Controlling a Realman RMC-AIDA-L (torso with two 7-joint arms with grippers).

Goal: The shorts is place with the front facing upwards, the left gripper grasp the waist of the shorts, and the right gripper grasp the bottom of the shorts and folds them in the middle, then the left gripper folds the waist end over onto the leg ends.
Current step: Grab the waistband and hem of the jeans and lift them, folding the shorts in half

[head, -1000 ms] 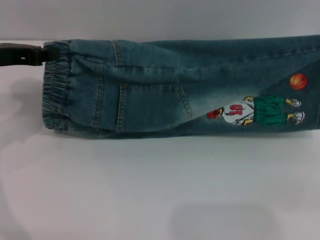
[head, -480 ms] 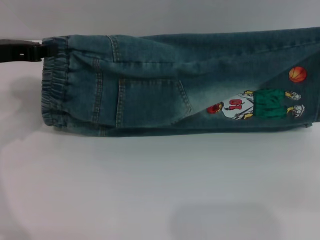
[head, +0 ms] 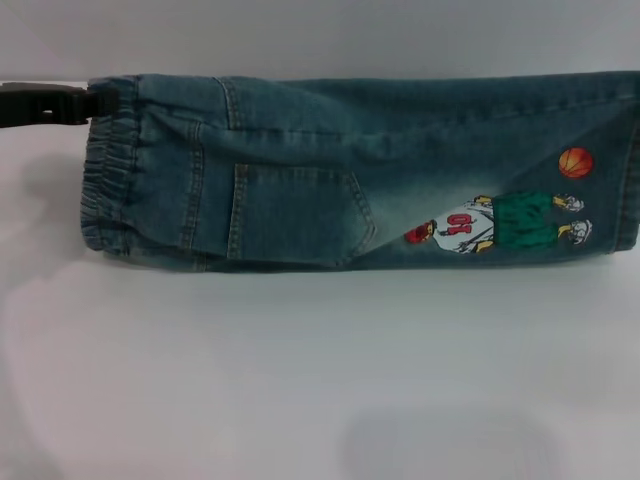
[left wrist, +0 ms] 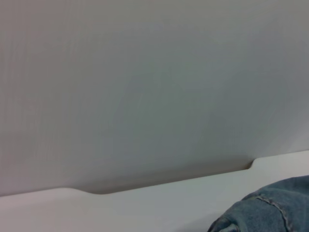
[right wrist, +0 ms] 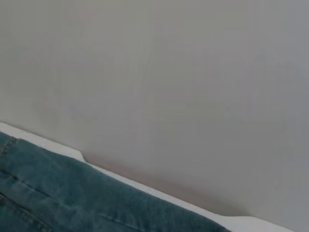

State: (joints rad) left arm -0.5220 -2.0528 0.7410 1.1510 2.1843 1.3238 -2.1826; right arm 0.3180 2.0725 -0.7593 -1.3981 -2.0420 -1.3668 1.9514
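The leg ends' far corner, held up above the white table (head: 571,147), just behind the orange ball, will be let go of by my right gripper.
The blue denim shorts (head: 330,170) lie folded lengthwise across the white table, pocket side up. The gathered waist of the shorts (head: 105,180) is at the left. My left gripper (head: 88,102) reaches in from the left edge, shut on the waist's far corner. The leg ends (head: 627,170) sit at the right edge, near the cartoon player patch (head: 500,222) and orange ball (head: 575,162). My right gripper is out of view. A denim fold (left wrist: 270,212) shows in the left wrist view, and a stretch of denim (right wrist: 72,198) in the right wrist view.
The white table (head: 300,380) spreads bare in front of the shorts. A grey wall (head: 300,35) rises close behind them, right at the table's back edge (left wrist: 145,186).
The leg end of the shorts has slid left, carrying the patch and ball with it, and the hem now shows at the right edge. The left gripper and waist have barely moved.
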